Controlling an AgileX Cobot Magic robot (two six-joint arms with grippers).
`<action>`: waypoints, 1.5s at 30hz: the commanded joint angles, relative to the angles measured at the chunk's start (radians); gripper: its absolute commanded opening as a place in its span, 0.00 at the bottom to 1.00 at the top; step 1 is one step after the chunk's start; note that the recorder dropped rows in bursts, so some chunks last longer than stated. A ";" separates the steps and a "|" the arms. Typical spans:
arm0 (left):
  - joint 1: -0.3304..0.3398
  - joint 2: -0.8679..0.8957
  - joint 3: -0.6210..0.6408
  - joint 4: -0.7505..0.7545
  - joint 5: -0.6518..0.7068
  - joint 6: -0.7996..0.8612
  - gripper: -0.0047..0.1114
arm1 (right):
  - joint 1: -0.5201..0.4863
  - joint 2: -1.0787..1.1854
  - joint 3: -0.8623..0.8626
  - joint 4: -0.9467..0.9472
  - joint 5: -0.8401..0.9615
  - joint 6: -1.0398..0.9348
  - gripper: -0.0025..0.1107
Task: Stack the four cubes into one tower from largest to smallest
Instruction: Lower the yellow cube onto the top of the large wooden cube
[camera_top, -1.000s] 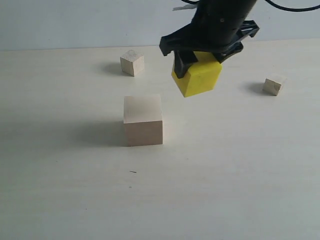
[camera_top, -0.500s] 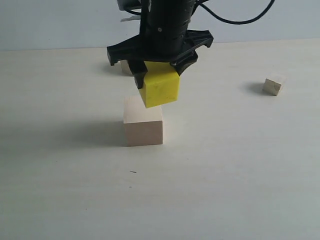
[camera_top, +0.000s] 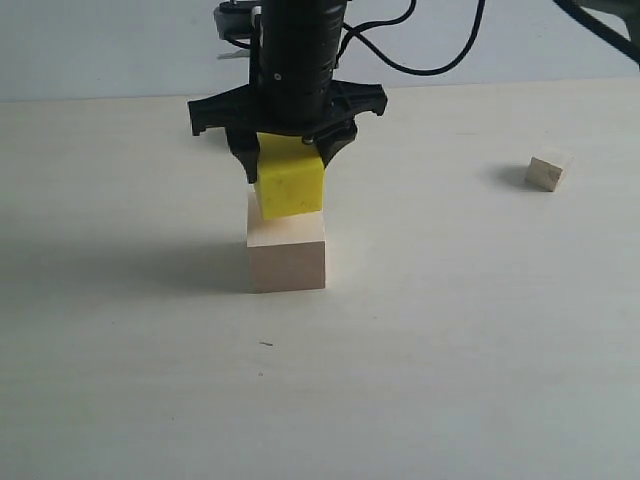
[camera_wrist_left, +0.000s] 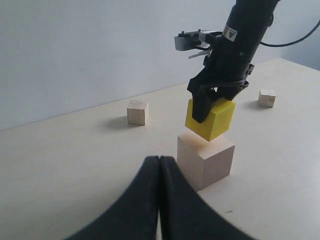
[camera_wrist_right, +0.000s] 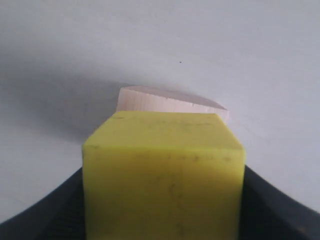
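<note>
My right gripper has the bright yellow cube. It will let the cube go flat on top of the largest pale wood cube (camera_top: 281, 217).
The largest pale wood cube (camera_top: 286, 260) (camera_wrist_left: 206, 160) stands near the table's middle. My right gripper (camera_top: 287, 165) (camera_wrist_left: 216, 104) (camera_wrist_right: 164, 195) is shut on the bright yellow cube (camera_top: 290, 188) (camera_wrist_left: 211, 120) (camera_wrist_right: 163, 170), which it holds slightly tilted right over the big cube's top. Whether the two cubes touch I cannot tell. A smaller pale wood cube (camera_wrist_left: 137, 112) sits farther back; the arm hides it in the exterior view. The tiny pale wood cube (camera_top: 547, 172) (camera_wrist_left: 266, 98) lies off to the right. My left gripper (camera_wrist_left: 159, 160) is shut and holds nothing, well short of the big cube.
A pale wall (camera_top: 100, 45) rises behind the light tabletop (camera_top: 450, 350). The right arm's black cables (camera_top: 440, 55) hang above the back of the table.
My right gripper carried the yellow cube leftward and down, from right of the big cube to directly over its top. The small back cube is now hidden behind the arm.
</note>
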 joint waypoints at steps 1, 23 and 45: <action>-0.004 -0.006 0.002 0.003 -0.011 0.005 0.05 | 0.024 0.015 -0.012 -0.008 -0.002 0.040 0.02; -0.004 -0.006 0.002 0.003 -0.007 0.005 0.05 | 0.028 0.029 -0.012 -0.060 -0.002 0.143 0.02; -0.004 -0.006 0.002 0.003 -0.007 0.005 0.05 | 0.015 0.059 -0.012 0.000 -0.002 0.146 0.02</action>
